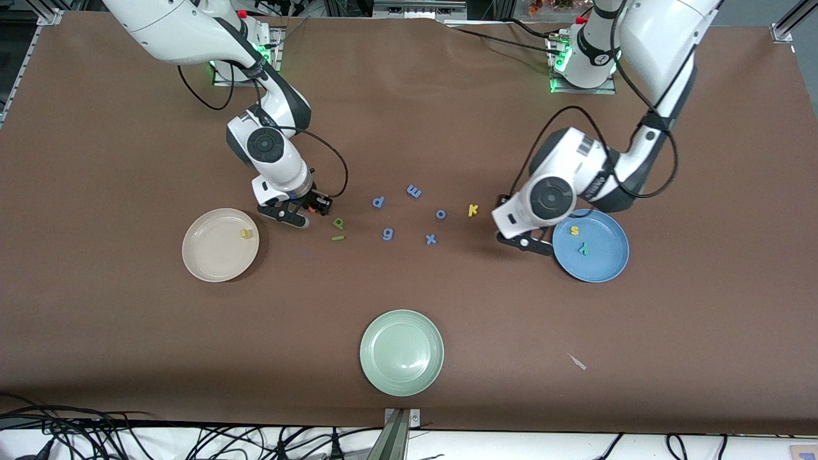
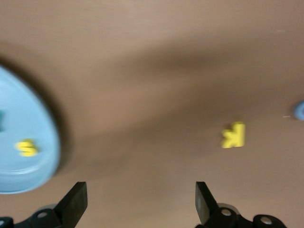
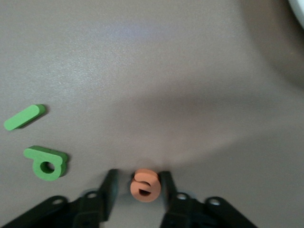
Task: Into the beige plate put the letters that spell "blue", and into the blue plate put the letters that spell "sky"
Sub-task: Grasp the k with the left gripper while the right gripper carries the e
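Note:
The blue plate still needs a letter to spell sky. Next, my left gripper closes across the middle of the yellow k point(image 1: 472, 210) point(image 2: 234, 135) for that.
The orange e point(image 3: 145, 185) lies on the table between the fingers of my right gripper point(image 3: 138, 173), which is open; one finger touches it and the other stands a little off. In the front view that gripper point(image 1: 313, 206) is beside the beige plate point(image 1: 211, 255), which holds the yellow u point(image 1: 246, 234). Green d point(image 1: 338, 223) and green l point(image 1: 338, 238) lie close by. My left gripper point(image 1: 527, 244) point(image 2: 140, 187) hangs open and empty between the yellow k point(image 1: 473, 209) and the blue plate point(image 1: 607, 262). That plate holds the yellow s point(image 1: 574, 230) and teal y point(image 1: 583, 248).
Blue letters p point(image 1: 378, 202), m point(image 1: 413, 190), o point(image 1: 441, 214), g point(image 1: 387, 234) and x point(image 1: 431, 239) are scattered mid-table. A pale green plate point(image 1: 401, 351) sits nearer the front camera. A small paper scrap point(image 1: 577, 361) lies beside it.

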